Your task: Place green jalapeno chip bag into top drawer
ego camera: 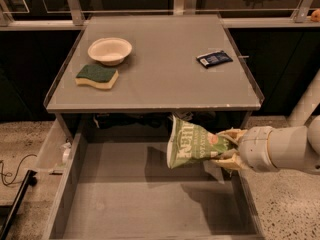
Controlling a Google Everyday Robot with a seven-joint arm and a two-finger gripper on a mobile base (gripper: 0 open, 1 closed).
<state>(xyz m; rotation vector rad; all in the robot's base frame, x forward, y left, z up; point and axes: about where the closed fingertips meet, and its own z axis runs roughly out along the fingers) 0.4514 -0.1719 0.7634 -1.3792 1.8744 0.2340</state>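
Note:
Next, I release the green jalapeno chip bag on the middle of the top drawer's bare grey bottom (pixel 164 169).
The green jalapeno chip bag (pixel 194 143), crinkly with white lettering and a red-orange spot, hangs above the right part of the open top drawer (pixel 145 199), just below the tabletop's front edge. My gripper (pixel 228 148) comes in from the right on a white arm and is shut on the bag's right end. The drawer is a wide, shallow grey tray with a bare bottom, pulled out toward the camera.
On the grey tabletop (pixel 165 64) stand a white bowl (pixel 110 50), a green-topped yellow sponge (pixel 97 76) and a small dark blue packet (pixel 214 58). A narrow pale side tray (pixel 52 146) hangs left of the drawer. A black cable (pixel 12 171) lies on the speckled floor.

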